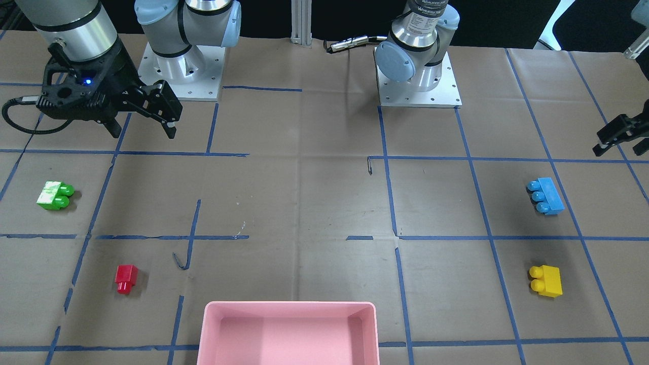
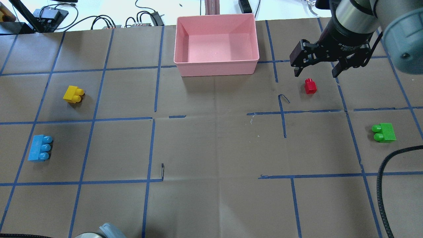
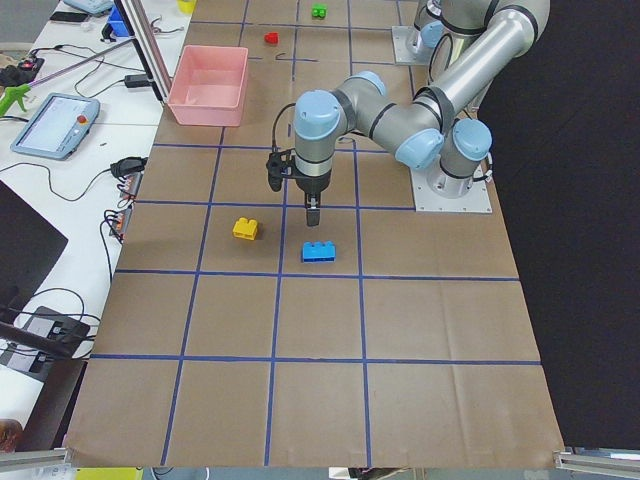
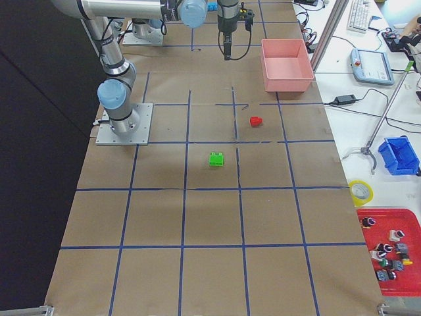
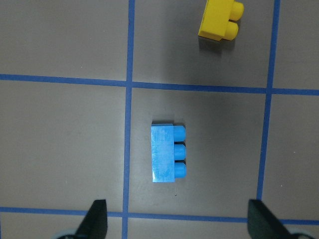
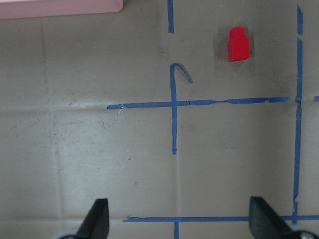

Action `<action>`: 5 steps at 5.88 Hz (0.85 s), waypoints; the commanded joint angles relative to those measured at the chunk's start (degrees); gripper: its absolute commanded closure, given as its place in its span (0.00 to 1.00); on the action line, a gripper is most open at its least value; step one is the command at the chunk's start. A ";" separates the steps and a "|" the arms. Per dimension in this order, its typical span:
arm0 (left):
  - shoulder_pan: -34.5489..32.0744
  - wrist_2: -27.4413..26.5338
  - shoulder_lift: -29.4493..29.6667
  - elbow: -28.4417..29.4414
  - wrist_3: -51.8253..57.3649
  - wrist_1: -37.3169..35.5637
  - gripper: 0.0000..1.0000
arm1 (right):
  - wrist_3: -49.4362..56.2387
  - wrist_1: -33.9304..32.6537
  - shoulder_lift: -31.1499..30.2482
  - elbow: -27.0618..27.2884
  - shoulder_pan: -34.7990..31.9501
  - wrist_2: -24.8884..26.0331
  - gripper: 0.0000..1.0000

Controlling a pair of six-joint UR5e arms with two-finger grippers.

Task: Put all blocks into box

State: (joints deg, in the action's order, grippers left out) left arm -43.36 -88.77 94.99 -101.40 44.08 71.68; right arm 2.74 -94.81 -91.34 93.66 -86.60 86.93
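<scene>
Next, I close my left gripper around the middle of the light-blue block [image 1: 546, 195] [image 5: 167, 153], so the knobs at both of the block's ends stick out.
The pink box [image 2: 216, 68] stands empty at the table's far middle edge. The green block [image 2: 384, 132] and the red block [image 2: 310, 86] lie on my right side. The light-blue block [image 2: 39, 147] and the yellow block [image 2: 74, 94] lie on my left side. My right gripper [image 2: 316, 72] hangs open and empty, high over the table; its wrist view shows the red block [image 6: 238, 45] ahead to the right. My left gripper [image 5: 179, 221] is open and empty above the light-blue block [image 5: 167, 153], with the yellow block [image 5: 220, 20] beyond it.
Both arm bases [image 1: 420, 81] are bolted at the robot's edge of the table. A black cable [image 2: 383, 185] hangs at the right. Blue tape lines grid the brown paper. Cables and a teach pendant [image 3: 50, 125] lie beyond the box side.
</scene>
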 commanded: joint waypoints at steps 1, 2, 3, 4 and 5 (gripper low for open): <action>0.11 0.18 1.32 -10.00 0.13 -13.69 0.01 | 10.56 -4.65 0.72 3.96 8.22 0.34 0.00; 0.11 0.35 4.90 -9.88 0.21 -14.89 0.01 | 20.19 -9.30 0.72 7.56 14.38 -0.09 0.00; 0.03 0.79 8.07 -9.79 0.21 -15.08 0.01 | 22.72 -11.35 1.07 8.81 17.92 0.60 0.00; -0.06 1.14 11.06 -10.40 0.21 -18.04 0.01 | 22.75 -11.37 1.51 9.52 23.09 1.65 0.00; -0.24 1.15 13.35 -10.58 0.13 -19.72 0.01 | 22.57 -13.02 2.82 11.79 25.93 5.49 0.00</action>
State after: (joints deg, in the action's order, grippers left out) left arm -43.46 -87.73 106.00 -111.72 44.27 53.72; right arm 25.15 -106.55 -89.52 103.67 -63.89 89.62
